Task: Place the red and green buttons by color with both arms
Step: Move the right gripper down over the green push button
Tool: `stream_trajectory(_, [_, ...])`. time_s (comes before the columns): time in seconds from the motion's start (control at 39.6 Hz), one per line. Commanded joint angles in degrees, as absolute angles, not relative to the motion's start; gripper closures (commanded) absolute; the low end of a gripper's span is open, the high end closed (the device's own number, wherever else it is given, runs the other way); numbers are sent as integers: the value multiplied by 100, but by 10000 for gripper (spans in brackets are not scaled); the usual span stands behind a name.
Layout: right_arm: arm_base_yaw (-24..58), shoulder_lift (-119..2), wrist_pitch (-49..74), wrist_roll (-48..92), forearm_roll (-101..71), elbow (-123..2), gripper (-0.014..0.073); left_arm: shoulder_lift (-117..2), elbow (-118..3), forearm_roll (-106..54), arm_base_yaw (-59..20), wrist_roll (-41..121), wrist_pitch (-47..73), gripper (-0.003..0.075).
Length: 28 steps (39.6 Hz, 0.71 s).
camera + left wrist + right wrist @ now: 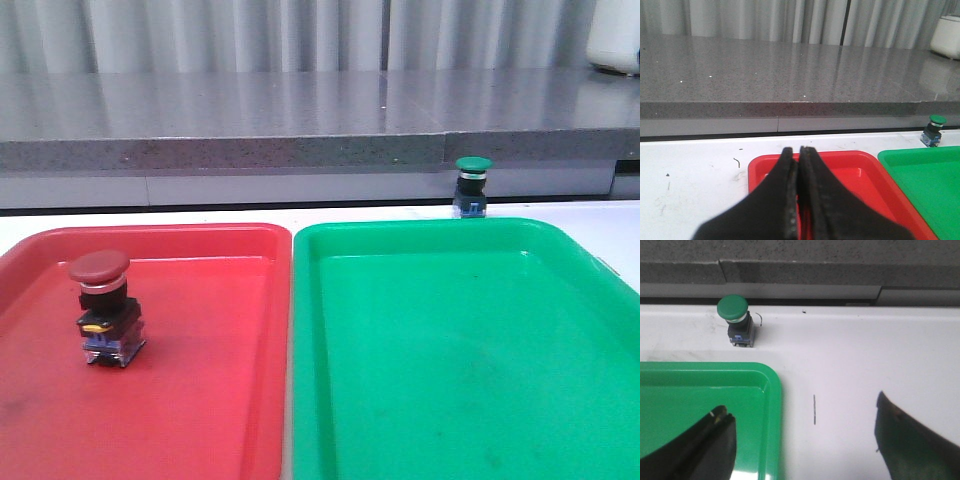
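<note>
I will use my right gripper to take hold of the green button behind the green tray, closing it on the black part (471, 184) (740, 325) under the button's top.
The red button (103, 308) stands upright inside the red tray (220, 400), at its left side. The green button (471, 186) stands upright on the white table just behind the green tray (460, 380); it also shows in the left wrist view (934, 130) and the right wrist view (737, 319). My left gripper (799, 150) is shut and empty, above the red tray (865, 172). My right gripper (800, 407) is wide open and empty, over the far right corner of the green tray (705, 390), with the green button beyond it. Neither arm shows in the front view.
A grey stone ledge (300, 120) runs along the back of the white table (865, 355). A white object (615, 35) stands on it at the far right. The two trays lie side by side, touching.
</note>
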<state>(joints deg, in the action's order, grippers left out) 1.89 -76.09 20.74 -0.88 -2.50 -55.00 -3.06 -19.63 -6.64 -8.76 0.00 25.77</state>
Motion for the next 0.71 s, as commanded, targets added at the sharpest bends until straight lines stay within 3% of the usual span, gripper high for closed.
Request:
stream_trajectory(0.0, [498,-8153,1889,-70,-264,-6226,7,-382,-2093,-738,-865,-60,2123,740])
stream_trajectory(0.18, [1106,-9591,2365,-164,-264,-7572,7,-382,-2093,-738,-865,-60,2123,740])
stream_trajectory(0.38, [1151,-10915,3148,-541,-152,-9083,7,-382,-2093,-738,-865,-60,2123,740])
stream_trajectory(0.68, [1113,-11748,3290,-1142,177,-10026,7,-382,-2093,-738,-865,-60,2123,740])
